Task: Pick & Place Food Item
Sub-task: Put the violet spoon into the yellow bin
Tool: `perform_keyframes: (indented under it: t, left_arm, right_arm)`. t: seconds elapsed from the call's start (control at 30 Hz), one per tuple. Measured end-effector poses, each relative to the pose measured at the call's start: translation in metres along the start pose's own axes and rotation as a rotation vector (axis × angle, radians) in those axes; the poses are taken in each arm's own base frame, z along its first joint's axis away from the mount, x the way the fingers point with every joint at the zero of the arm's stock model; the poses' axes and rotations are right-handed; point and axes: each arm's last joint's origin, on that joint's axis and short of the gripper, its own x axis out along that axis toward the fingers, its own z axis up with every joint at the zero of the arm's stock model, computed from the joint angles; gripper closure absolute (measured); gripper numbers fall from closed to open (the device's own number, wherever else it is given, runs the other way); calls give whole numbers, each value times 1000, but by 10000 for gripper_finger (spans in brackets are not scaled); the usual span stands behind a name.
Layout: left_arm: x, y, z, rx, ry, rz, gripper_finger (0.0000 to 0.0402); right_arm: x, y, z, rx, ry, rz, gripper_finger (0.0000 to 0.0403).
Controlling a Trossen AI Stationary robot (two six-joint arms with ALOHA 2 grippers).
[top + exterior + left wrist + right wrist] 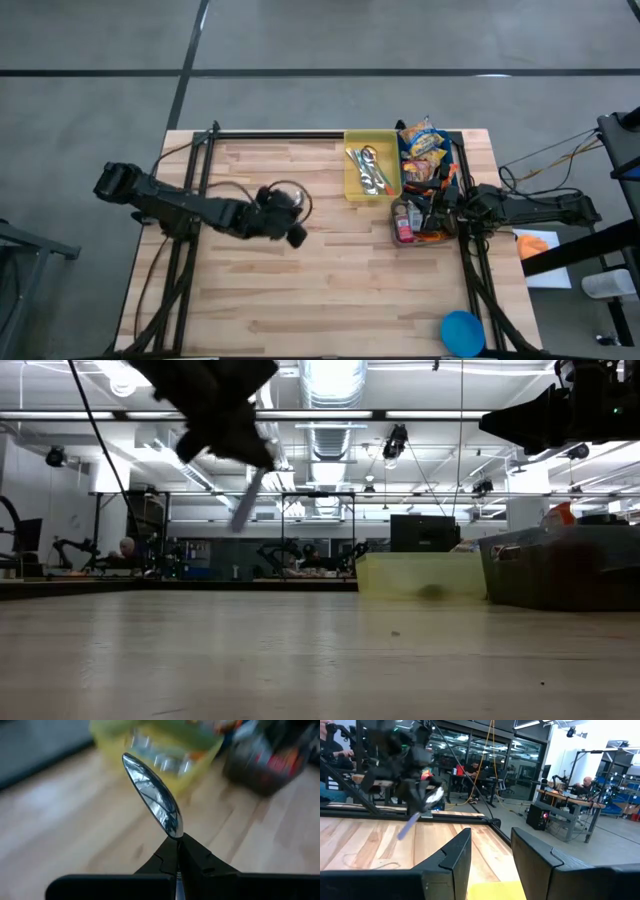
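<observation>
The left gripper should release the silver item on top of the silver pieces in the yellow bin [372, 184] [171, 764]. The silver item is now over the table's middle.
A slim, shiny silver spoon [152, 792] is held up over the middle of the wooden table [300, 300] by my left gripper [296, 232], which is shut on it. In the low view the item [247, 500] slants down below the gripper, well above the tabletop. A yellow bin [349, 170] at the far right holds more silver pieces. Beside it a blue bin [455, 150] holds bright snack packets. My right gripper [490, 855] waits open near the black bin at the table's right edge, with nothing between its fingers. My left gripper pinches the neck of the silver spoon [176, 834] between its two shut fingers. The item sticks out on both sides of the fingertips, its shiny bowl on one side and its violet handle on the other. The item is lifted clear of the table and tilts downward.
A red-labelled item [403, 222] lies at the near end of the black bin. A blue round dish [462, 332] sits at the table's near right corner. Cables lie on the wood by the left arm. The table's near half is bare wood.
</observation>
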Motion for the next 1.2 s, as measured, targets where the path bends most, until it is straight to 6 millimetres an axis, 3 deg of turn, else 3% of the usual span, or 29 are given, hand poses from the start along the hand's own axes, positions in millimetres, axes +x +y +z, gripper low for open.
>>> perform_keyframes:
  t: [0.3, 0.77, 0.9, 1.2]
  left_arm:
    - [28, 3, 42, 103, -251, -92, 394]
    - [97, 13, 68, 126, -546, -288, 394]
    - [125, 19, 73, 113, -541, -314, 394]
    - [172, 19, 109, 103, -483, -293, 394]
  right_arm:
    - [0, 0, 0, 0, 0, 0, 266]
    - [0, 0, 0, 0, 1, 0, 266]
    - [0, 0, -1, -2, 5, 1, 266]
    - [0, 0, -1, -2, 5, 1, 266]
